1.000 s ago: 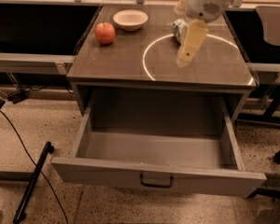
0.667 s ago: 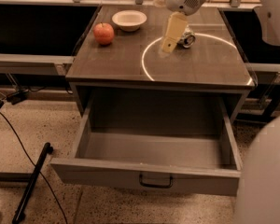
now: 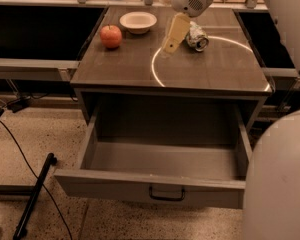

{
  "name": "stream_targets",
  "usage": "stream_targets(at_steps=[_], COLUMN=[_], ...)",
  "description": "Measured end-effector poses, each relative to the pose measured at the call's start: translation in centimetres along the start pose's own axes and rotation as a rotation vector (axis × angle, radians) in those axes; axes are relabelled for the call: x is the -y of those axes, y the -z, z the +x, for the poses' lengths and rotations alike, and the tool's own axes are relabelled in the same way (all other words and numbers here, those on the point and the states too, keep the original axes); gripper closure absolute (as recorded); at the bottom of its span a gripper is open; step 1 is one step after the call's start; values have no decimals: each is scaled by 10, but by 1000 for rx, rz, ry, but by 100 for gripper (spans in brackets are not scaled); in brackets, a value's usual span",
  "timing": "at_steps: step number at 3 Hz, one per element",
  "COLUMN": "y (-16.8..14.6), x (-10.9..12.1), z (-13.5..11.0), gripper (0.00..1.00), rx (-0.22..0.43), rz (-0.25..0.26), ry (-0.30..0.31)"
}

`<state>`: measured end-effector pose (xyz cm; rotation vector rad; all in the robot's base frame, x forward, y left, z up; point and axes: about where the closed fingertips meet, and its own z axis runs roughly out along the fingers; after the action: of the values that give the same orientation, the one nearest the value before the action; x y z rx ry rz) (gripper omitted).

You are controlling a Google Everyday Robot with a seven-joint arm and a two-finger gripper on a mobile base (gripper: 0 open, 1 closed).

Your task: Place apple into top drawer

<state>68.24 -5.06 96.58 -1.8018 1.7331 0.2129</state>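
Note:
I will next move my gripper to the red-orange apple beside the white bowl and close it on the apple's sides (image 3: 112, 37), because the apple belongs in the top drawer.
The red-orange apple (image 3: 111, 36) sits on the back left of the cabinet's wooden top. My gripper (image 3: 169, 48) hangs over the middle of the top, to the right of the apple and apart from it, just left of a crushed can (image 3: 196, 36). It holds nothing. The top drawer (image 3: 150, 184) is pulled wide open below the top. Its grey inside is bare and its dark bail handle (image 3: 166, 194) faces me at the front.
A white bowl (image 3: 138, 21) stands behind and right of the apple. A bright ring of light (image 3: 157, 76) lies on the top. My arm's white body (image 3: 280, 174) fills the right side. A black pole and cable (image 3: 32, 196) lie on the floor at left.
My gripper has moved left across the top, from over the can's right side to its left side, nearer the apple. The apple, bowl and drawer have not moved.

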Motion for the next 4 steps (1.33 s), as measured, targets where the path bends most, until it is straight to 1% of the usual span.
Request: stream_targets(at_steps=[1,2,3,4], y=[-50,-97,-140,-175], x=[38,75,99,110], z=[-25,-48,-47,-38], gripper=[0,0,0,0], rx=[141,226,248,286], rz=[53,122,156,149], ry=[-36,-100,-218,-360])
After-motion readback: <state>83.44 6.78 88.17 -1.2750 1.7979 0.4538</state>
